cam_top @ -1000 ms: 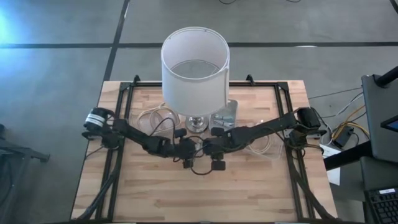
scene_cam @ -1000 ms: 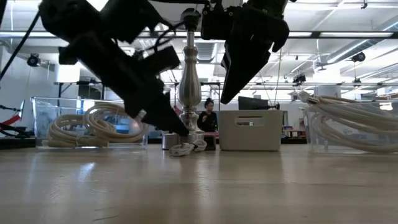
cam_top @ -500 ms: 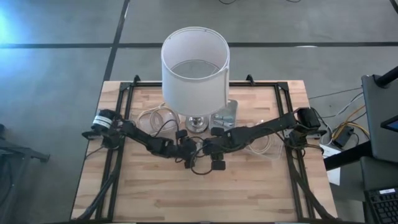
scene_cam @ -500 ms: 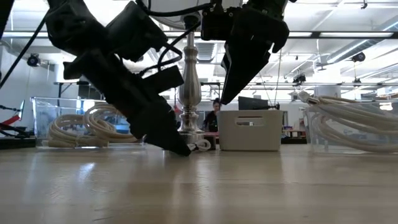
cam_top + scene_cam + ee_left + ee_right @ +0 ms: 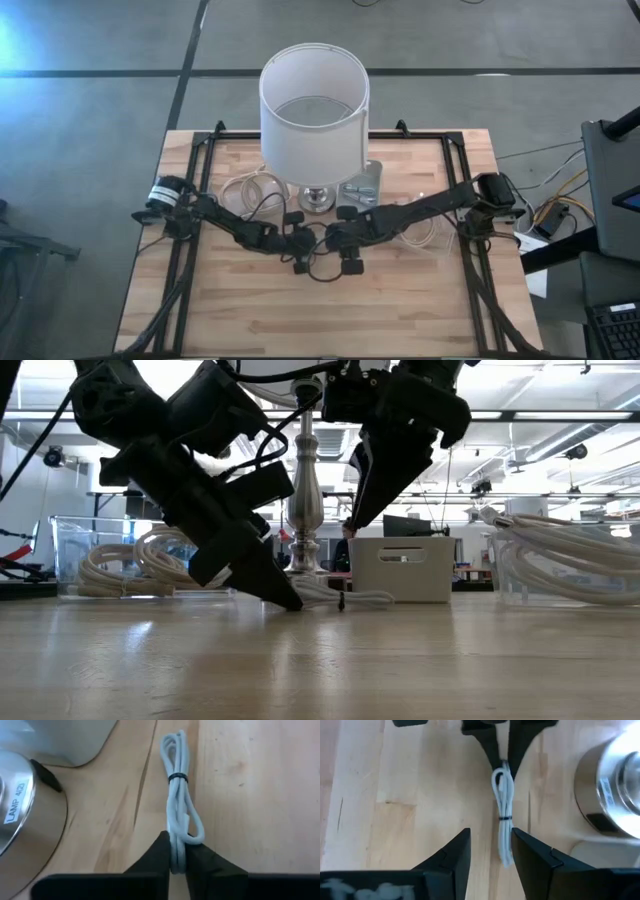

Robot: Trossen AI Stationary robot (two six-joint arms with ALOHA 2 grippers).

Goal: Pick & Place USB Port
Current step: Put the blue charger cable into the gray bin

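The white cable bundle is below my right gripper's open fingers, so my left gripper will lift it before my right gripper takes it by the bundle's black band (image 5: 505,818).
A white cable bundle (image 5: 177,805), tied with a black band (image 5: 177,777), lies on the wooden table in front of the lamp's base; I cannot make out a USB port on it. My left gripper (image 5: 177,859) is shut on one end of the bundle, its tips down at the table (image 5: 285,598). My right gripper (image 5: 490,845) hangs above the bundle's other end (image 5: 506,855), open, with one finger on each side of it in the right wrist view. The low view shows the right gripper (image 5: 365,510) well clear of the table. My left gripper pinches the bundle's looped end (image 5: 176,851) between its two fingers. The fingers slant down from the table's left and lie in line with the bundle. The bundle (image 5: 340,598) rests on the table and stretches away from the fingertips toward my right gripper.
A lamp with a white shade (image 5: 314,100) stands just behind the grippers, with its metal base (image 5: 615,790) close beside the bundle. A grey box (image 5: 403,568) sits right of the base. Clear bins of coiled cables stand at the left (image 5: 150,560) and right (image 5: 570,560).
My left gripper has come down to the table and shut on the bundle's end. In the low view the bundle showed as a small heap by the lamp base. It now lies stretched out along the table. My right gripper has stayed above it.
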